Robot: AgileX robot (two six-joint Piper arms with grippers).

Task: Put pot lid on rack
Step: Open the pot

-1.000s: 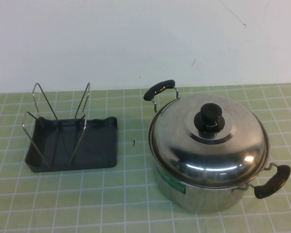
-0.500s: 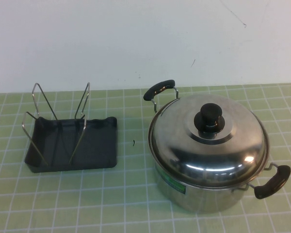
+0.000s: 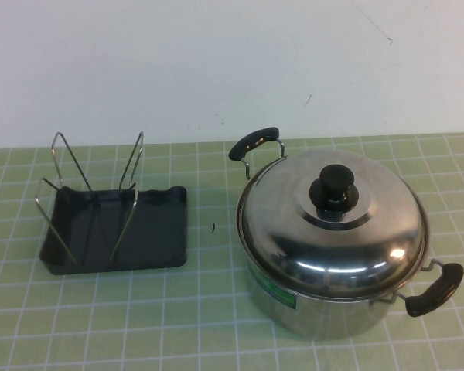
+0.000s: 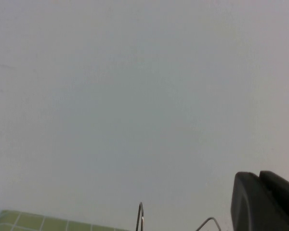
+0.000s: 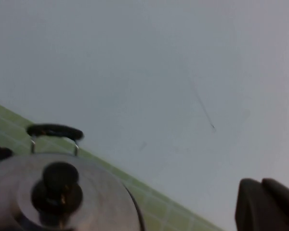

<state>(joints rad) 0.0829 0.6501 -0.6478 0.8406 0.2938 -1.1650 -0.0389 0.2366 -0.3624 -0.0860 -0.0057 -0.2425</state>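
Note:
The left gripper of mine will close on the near rim of the pot lid [image 3: 275,275], because my right gripper will lift the lid by its knob.
The pot lid [image 3: 332,224], domed shiny steel with a black knob [image 3: 335,185], sits on the steel pot [image 3: 325,305] at the right of the table. The rack [image 3: 151,232], a dark grey tray with wire uprights [image 3: 127,185], stands at the left, empty. Neither arm shows in the high view. My left gripper [image 4: 258,175] shows as two dark fingertips pressed together, facing the wall above the rack's wire tops [image 4: 140,214]. My right gripper [image 5: 261,183] shows the same way, shut and empty, back from the lid [image 5: 86,202] and its knob [image 5: 57,187].
The pot has two black handles, one at the back [image 3: 254,142] and one at the front right [image 3: 435,288]. A white wall [image 3: 216,62] rises behind the green tiled tabletop [image 3: 209,317]. A small dark speck [image 3: 214,227] lies between rack and pot.

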